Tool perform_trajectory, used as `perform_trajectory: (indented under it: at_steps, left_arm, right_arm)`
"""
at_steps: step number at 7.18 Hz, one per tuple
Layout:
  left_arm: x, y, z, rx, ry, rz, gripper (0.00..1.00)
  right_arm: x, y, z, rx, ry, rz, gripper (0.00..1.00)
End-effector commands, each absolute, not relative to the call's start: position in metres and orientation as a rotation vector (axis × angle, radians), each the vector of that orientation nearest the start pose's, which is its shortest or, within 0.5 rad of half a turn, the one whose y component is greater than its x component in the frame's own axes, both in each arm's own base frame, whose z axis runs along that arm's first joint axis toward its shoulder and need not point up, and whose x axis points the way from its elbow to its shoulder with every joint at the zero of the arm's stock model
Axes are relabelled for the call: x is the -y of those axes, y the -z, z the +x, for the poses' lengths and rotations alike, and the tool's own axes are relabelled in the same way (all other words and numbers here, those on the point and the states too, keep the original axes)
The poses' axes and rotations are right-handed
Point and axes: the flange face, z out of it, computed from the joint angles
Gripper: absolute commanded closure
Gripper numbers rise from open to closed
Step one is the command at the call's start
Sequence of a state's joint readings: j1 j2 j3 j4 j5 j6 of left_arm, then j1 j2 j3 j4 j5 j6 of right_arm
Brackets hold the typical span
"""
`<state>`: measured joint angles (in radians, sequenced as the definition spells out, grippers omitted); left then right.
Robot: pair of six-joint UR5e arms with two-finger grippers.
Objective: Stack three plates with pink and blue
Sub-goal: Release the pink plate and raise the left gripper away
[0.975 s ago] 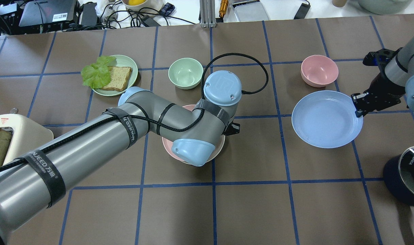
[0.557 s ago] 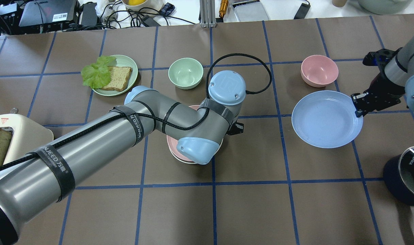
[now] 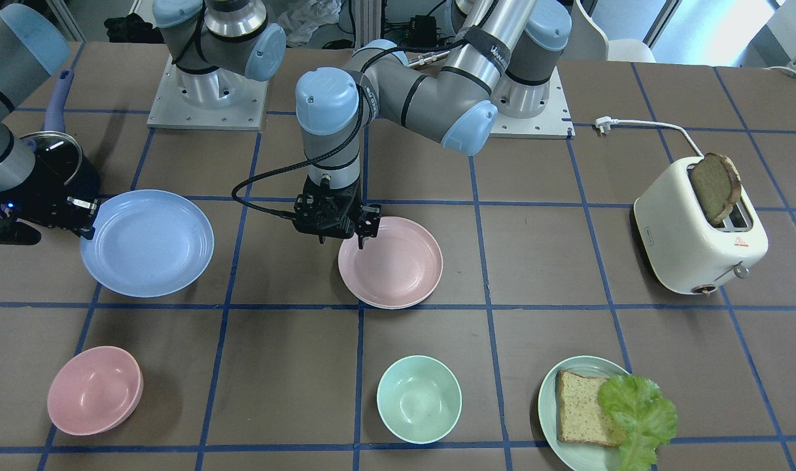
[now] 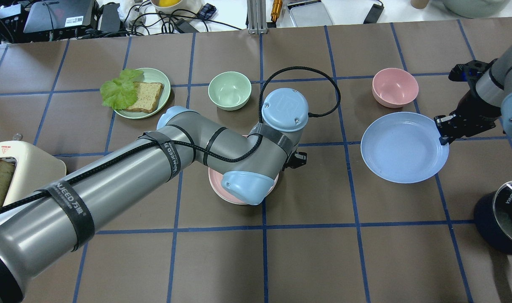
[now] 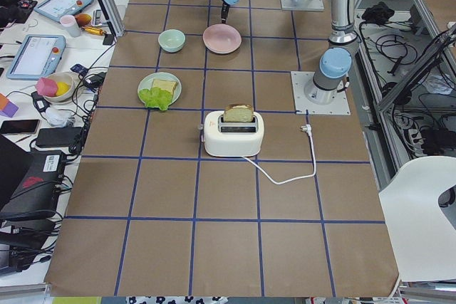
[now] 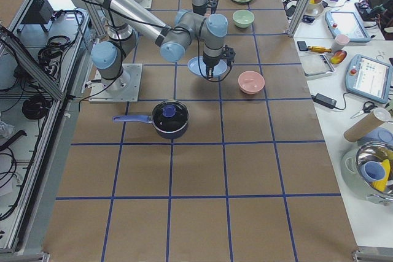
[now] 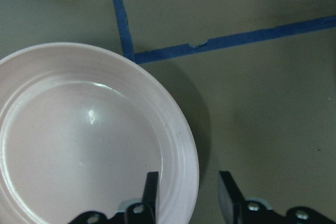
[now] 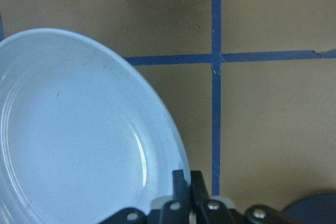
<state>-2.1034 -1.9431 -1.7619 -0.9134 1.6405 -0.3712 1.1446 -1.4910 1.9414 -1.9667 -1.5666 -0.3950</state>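
The robot's right gripper should set the light blue plate down on top of the pink plate (image 3: pixel 390 261).
The pink plate (image 3: pixel 398 261) lies at the table's middle; it also shows in the overhead view (image 4: pixel 222 191) and the left wrist view (image 7: pixel 79 145). The cream-white plate (image 3: pixel 390 306) under it is hidden. My left gripper (image 3: pixel 341 241) is open, its fingers (image 7: pixel 152 192) astride the pink plate's rim, holding nothing. The light blue plate (image 3: pixel 146 242) is held up above the table, apart, on the robot's right side (image 4: pixel 403 147). My right gripper (image 4: pixel 443 136) is shut on the blue plate's rim, as the right wrist view (image 8: pixel 188 179) shows.
A pink bowl (image 3: pixel 93 390), a mint bowl (image 3: pixel 418 399) and a pale green plate with bread and lettuce (image 3: pixel 568 392) stand along the far side. A toaster (image 3: pixel 698 235) stands on the robot's left. A dark pot (image 4: pixel 502 214) stands near my right arm.
My left arm has moved right and the pink plate has come down over the cream-white one, whose rim showed briefly. The right arm and the blue plate have not moved.
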Motion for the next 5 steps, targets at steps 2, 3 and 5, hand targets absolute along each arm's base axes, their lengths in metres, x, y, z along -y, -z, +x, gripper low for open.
perform_trajectory:
  at_steps: [2,3,5]
  left_arm:
    - [0.477,-0.322,-0.335,-3.153,0.150,0.120,0.00]
    - [0.491,-0.353,-0.296,-3.138,0.105,0.151,0.00]
    - [0.511,-0.400,-0.249,-3.126,-0.019,0.082,0.00]
  right_arm:
    - [0.490,-0.326,-0.023,-3.087,-0.057,0.164,1.00]
    - [0.489,-0.326,0.016,-3.090,-0.059,0.120,1.00]
    - [0.481,-0.325,0.088,-2.978,-0.025,0.129,1.00]
